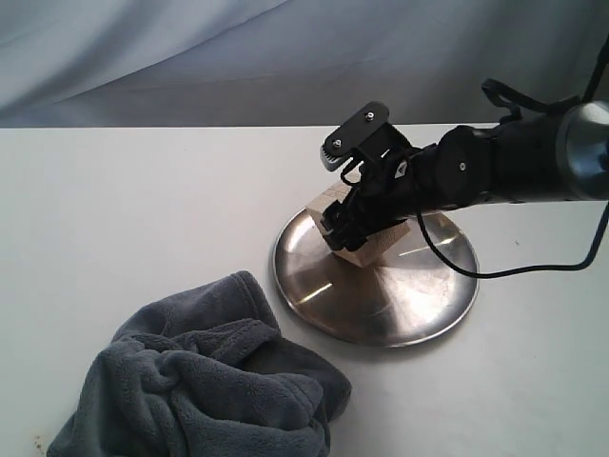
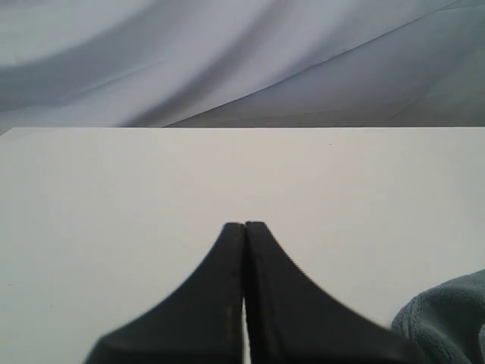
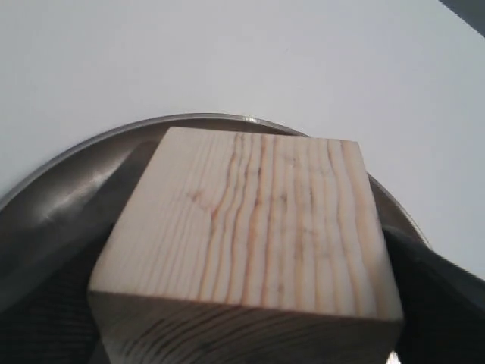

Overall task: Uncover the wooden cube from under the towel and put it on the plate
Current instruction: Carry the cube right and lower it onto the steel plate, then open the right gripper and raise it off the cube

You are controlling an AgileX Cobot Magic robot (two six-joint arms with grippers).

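The wooden cube will go down flat near the middle of the shiny steel plate (image 1: pixel 384 249), where I should set it with my right gripper.
The wooden cube (image 1: pixel 374 249), pale with brown grain lines, is held tilted over the back left part of the shiny steel plate (image 1: pixel 381 305). My right gripper (image 1: pixel 354 227) reaches in from the right and is shut on the cube, one black finger (image 3: pixel 437 303) against each side. The cube (image 3: pixel 250 220) fills the right wrist view, with the plate's rim (image 3: pixel 91 144) behind it. The dark grey towel (image 1: pixel 200 381) lies crumpled at the front left, apart from the plate. My left gripper (image 2: pixel 244 225) is shut and empty above bare table; it does not show in the exterior view.
The white table (image 1: pixel 143 209) extends left of and behind the plate. A grey cloth backdrop (image 1: pixel 238 57) hangs behind the table's far edge. A corner of the towel (image 2: pixel 447 318) shows in the left wrist view. A black cable (image 1: pixel 533 269) trails from the right arm across the plate's right side.
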